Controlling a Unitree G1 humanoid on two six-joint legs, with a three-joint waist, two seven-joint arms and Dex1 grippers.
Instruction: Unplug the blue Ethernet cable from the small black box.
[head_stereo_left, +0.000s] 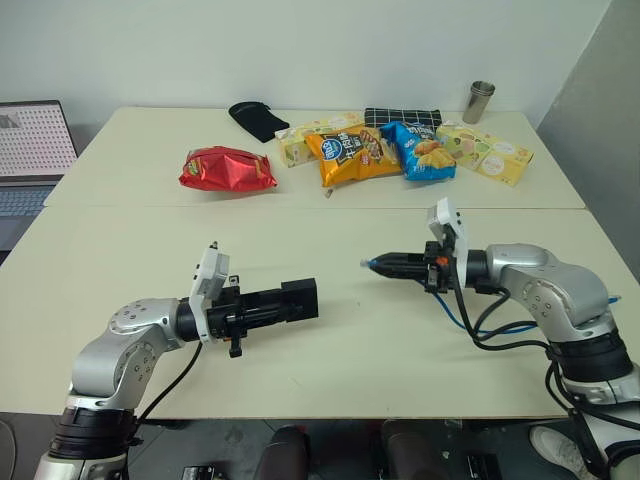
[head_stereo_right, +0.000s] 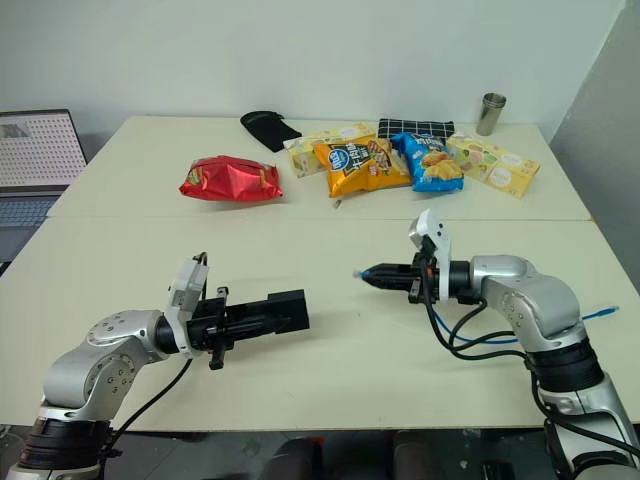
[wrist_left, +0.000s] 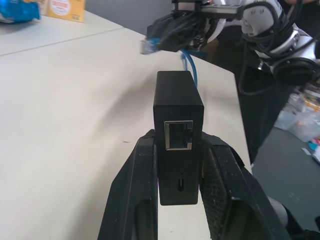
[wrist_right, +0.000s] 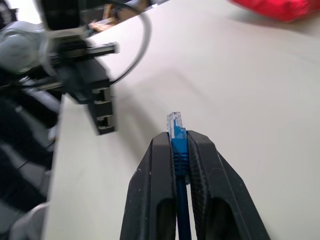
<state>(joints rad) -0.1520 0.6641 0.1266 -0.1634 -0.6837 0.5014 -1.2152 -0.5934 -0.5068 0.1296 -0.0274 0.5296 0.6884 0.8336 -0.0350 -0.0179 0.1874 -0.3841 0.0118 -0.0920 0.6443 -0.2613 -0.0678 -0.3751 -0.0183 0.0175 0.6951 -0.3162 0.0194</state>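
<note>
Once the robot's left gripper lets go, the small black box, now held level above the table, will lie across the table seam from the red snack bag (head_stereo_left: 226, 247).
The small black box (head_stereo_left: 300, 298) is held level above the table, with my left gripper (head_stereo_left: 283, 303) shut on its sides. In the left wrist view the box (wrist_left: 178, 100) sits between both fingers (wrist_left: 135, 200) and its port faces the camera with nothing in it. My right gripper (head_stereo_left: 388, 266) is shut on the blue Ethernet cable (wrist_right: 180, 165) just behind its clear plug (wrist_right: 175, 122). The plug (head_stereo_left: 370, 264) points at the box across a gap. The cord (head_stereo_left: 500, 328) loops back under my right arm.
Across the table's far half lie a red snack bag (head_stereo_left: 227, 168), an orange bag (head_stereo_left: 350, 155), a blue bag (head_stereo_left: 420, 150), yellow boxes (head_stereo_left: 485, 152), a black cloth (head_stereo_left: 258, 120), a checked pouch (head_stereo_left: 402, 116) and a metal cup (head_stereo_left: 479, 101). A laptop (head_stereo_left: 30, 150) stands at the left.
</note>
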